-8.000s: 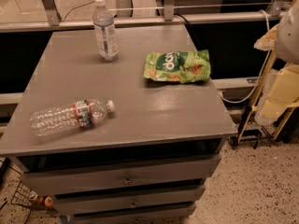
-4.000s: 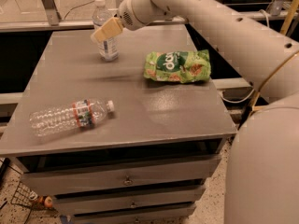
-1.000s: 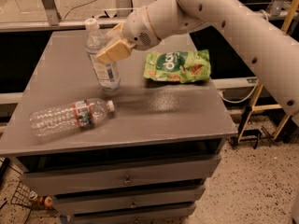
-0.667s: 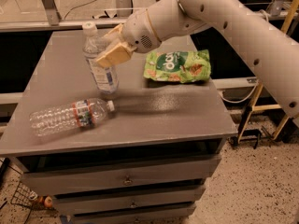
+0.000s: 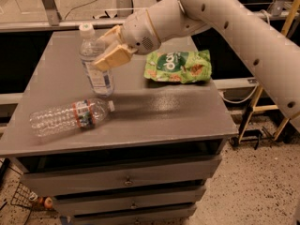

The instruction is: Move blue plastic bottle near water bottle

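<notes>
The blue plastic bottle will go down upright from my gripper, just behind the cap end of the lying water bottle (image 5: 92,98).
The blue plastic bottle (image 5: 95,61), clear with a white cap and a white-and-blue label, is upright and slightly tilted over the left part of the grey table (image 5: 154,121). My gripper (image 5: 108,51) is shut on its upper body, tan fingers (image 5: 112,57) wrapped around it. The bottle's base is just above or at the tabletop. The water bottle (image 5: 70,116), ribbed with a red-green label, lies on its side at the front left, cap pointing right, just below the held bottle.
A green snack bag (image 5: 178,66) lies to the right of the gripper. The table has drawers (image 5: 122,179) below its front edge. A metal rail (image 5: 51,25) runs behind the table. A yellow stand (image 5: 267,107) is at the right.
My gripper took hold of the blue plastic bottle at the back of the table and has carried it forward toward the lying water bottle. In the last second it moved slightly lower and nearer.
</notes>
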